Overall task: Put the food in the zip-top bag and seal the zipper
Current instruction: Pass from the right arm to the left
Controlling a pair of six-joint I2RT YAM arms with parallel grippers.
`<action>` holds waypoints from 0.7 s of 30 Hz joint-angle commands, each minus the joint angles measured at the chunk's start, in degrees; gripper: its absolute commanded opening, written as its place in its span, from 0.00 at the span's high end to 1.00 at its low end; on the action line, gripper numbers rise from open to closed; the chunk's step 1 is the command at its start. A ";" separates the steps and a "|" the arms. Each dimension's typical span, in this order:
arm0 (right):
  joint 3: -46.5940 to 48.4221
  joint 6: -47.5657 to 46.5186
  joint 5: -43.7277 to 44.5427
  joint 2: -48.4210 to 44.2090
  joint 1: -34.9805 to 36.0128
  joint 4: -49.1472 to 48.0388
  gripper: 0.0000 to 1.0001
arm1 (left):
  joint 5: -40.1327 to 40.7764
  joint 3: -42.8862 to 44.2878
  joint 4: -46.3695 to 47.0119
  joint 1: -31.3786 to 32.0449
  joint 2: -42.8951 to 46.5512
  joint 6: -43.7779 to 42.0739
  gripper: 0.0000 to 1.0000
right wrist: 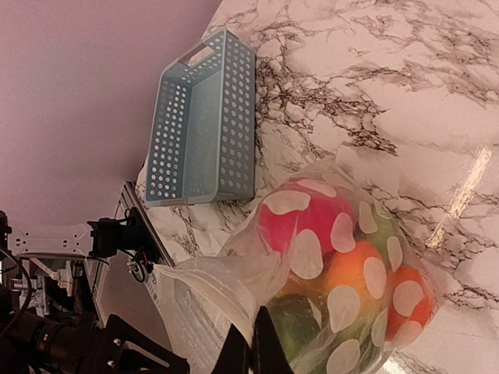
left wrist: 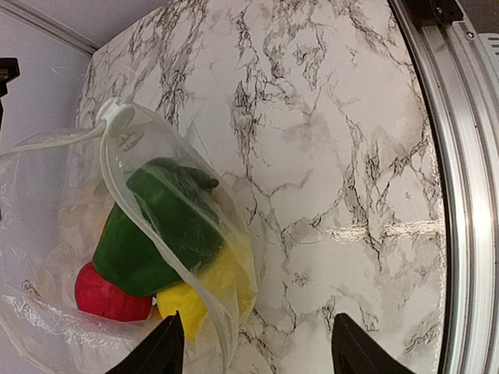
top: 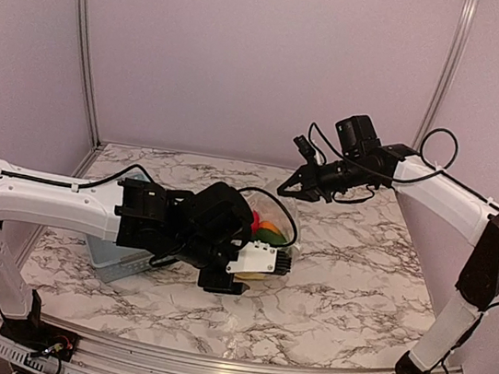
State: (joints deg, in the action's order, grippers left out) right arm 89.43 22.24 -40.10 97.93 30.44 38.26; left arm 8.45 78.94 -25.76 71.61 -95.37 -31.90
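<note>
My right gripper holds the bag's rim away from the white end of the zipper. It should open and pinch that white end [left wrist: 117,117] before it seals the bag.
The clear zip-top bag [top: 275,217] lies mid-table and holds the food [top: 267,229]. In the right wrist view its polka-dot face [right wrist: 327,257] shows red, orange and green pieces [right wrist: 355,273] inside. My right gripper [right wrist: 253,352] is shut on the bag's mouth edge and holds it up; in the top view it [top: 285,188] is just behind the bag. My left gripper [left wrist: 257,354] is open and empty, at the front edge of the bag. The left wrist view shows a green pepper [left wrist: 160,226], a red piece [left wrist: 105,292] and a yellow piece [left wrist: 191,300] behind the zipper strip [left wrist: 148,222].
The grey-blue slotted basket [right wrist: 207,117] stands empty to the left of the bag, mostly hidden under my left arm in the top view [top: 118,262]. The table's metal edge rail [left wrist: 464,195] runs along the right of the left wrist view.
</note>
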 commanded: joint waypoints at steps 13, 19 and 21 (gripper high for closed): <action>-0.51 -0.01 -1.58 -1.21 0.30 0.34 0.90 | 5.26 7.46 -4.63 -2.98 -6.20 -0.18 1.00; 6.31 -1.08 -5.16 -5.70 -0.06 6.61 0.56 | 4.19 12.30 -5.24 -3.67 -4.23 6.75 1.00; 6.53 -4.26 -1.19 -8.09 -0.45 8.68 0.52 | 4.90 12.28 -6.48 -3.76 -3.46 8.48 1.00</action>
State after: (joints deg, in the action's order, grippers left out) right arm 91.53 22.35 -44.18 96.75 30.41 42.15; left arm 13.89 89.19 -29.41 68.18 -101.19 -28.97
